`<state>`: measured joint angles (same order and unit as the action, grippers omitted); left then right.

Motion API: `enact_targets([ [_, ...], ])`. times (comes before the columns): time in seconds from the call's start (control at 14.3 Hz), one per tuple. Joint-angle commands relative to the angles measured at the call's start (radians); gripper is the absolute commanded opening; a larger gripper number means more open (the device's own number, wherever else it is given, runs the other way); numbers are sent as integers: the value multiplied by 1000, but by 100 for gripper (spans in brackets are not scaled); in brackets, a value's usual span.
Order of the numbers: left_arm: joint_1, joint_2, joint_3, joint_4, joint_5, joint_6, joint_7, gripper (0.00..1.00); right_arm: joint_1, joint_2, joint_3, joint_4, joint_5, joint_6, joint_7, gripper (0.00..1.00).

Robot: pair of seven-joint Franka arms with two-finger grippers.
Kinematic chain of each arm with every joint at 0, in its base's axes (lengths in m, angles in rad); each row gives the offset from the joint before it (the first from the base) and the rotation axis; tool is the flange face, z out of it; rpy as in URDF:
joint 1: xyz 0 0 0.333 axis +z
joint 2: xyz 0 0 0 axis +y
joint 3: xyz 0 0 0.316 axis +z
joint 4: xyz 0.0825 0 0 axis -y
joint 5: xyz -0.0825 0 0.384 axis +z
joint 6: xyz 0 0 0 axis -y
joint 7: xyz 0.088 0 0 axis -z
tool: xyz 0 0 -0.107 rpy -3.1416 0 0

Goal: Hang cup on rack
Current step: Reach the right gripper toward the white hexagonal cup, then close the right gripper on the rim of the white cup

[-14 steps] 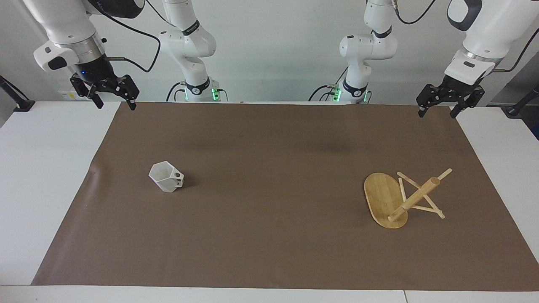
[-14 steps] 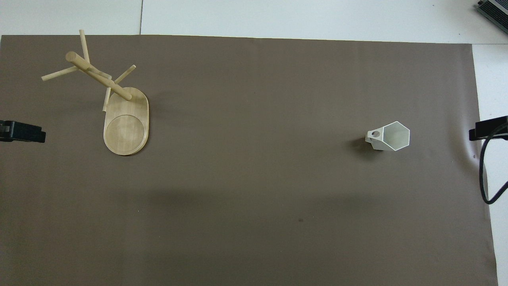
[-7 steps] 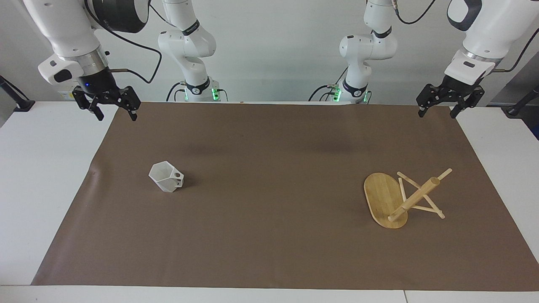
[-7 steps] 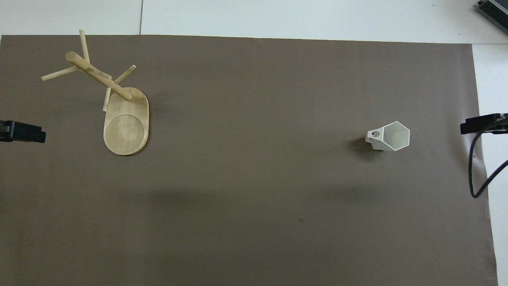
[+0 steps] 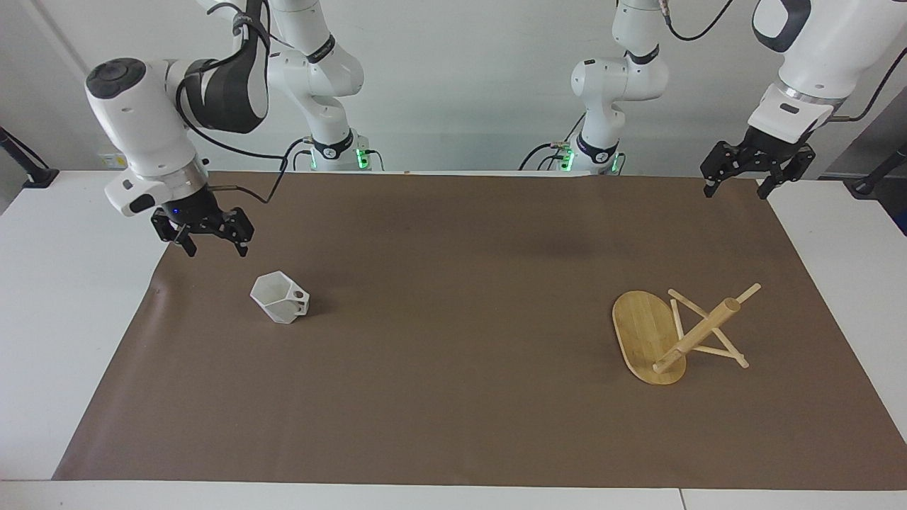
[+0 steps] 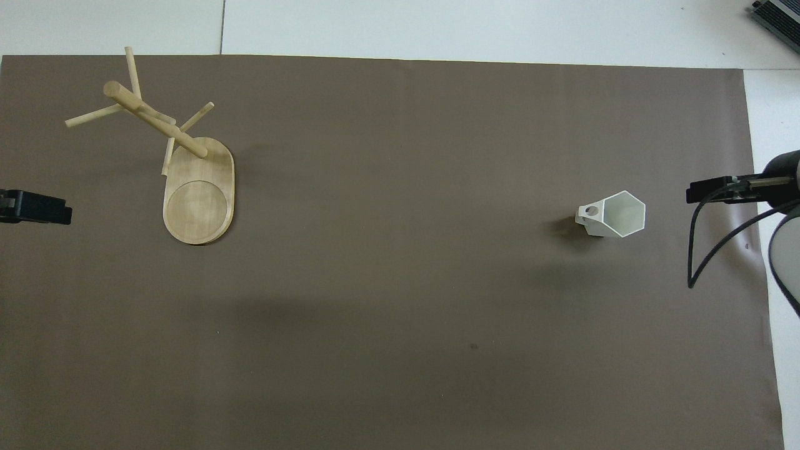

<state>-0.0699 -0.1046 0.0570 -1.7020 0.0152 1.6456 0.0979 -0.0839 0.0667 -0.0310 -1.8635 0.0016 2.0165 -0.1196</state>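
I will move my right gripper to the white cup next and close it on the cup's rim [image 6: 644,215], on the side across from the cup's pierced handle.
The white faceted cup [image 5: 280,297] [image 6: 615,214] stands on the brown mat toward the right arm's end, its hexagonal mouth up and its pierced handle pointing toward the rack. The bamboo rack [image 5: 679,333] [image 6: 187,169] stands toward the left arm's end, with its post and crossing pegs rising from an oval base. My right gripper [image 5: 216,249] [image 6: 706,190] hangs open and empty over the mat's edge beside the cup, apart from it. My left gripper [image 5: 737,190] [image 6: 37,208] waits open and empty over the mat's corner at its own end.
A brown mat [image 5: 453,397] covers most of the white table [image 5: 64,297]. A black cable [image 6: 706,250] loops down from the right arm's wrist. The arm bases [image 5: 333,149] stand along the robots' edge.
The right arm has swung down and in from the table's corner toward the cup, its gripper still open. The left arm, the cup and the rack have not moved.
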Motion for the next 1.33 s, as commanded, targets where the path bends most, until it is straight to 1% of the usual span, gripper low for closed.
enact_targets([
  [0.0, 5, -10, -3, -2, 17, -15, 6, 100, -5, -2, 8, -62, 29, 71, 20, 100],
  [0.28, 5, -10, -3, -2, 17, -15, 6, 100, -2, 18, 11, -115, 31, 133, 58, 100],
  [0.7, 5, -10, -3, -2, 17, -15, 6, 100, -4, 45, 11, -160, 35, 137, 72, 100],
  [0.84, 7, -10, -3, -2, 17, -16, 6, 100, -5, 45, 11, -180, 35, 169, 72, 100],
  [1.26, 5, -10, -3, -2, 17, -15, 6, 100, -7, 39, 8, -200, 35, 180, 143, 100],
])
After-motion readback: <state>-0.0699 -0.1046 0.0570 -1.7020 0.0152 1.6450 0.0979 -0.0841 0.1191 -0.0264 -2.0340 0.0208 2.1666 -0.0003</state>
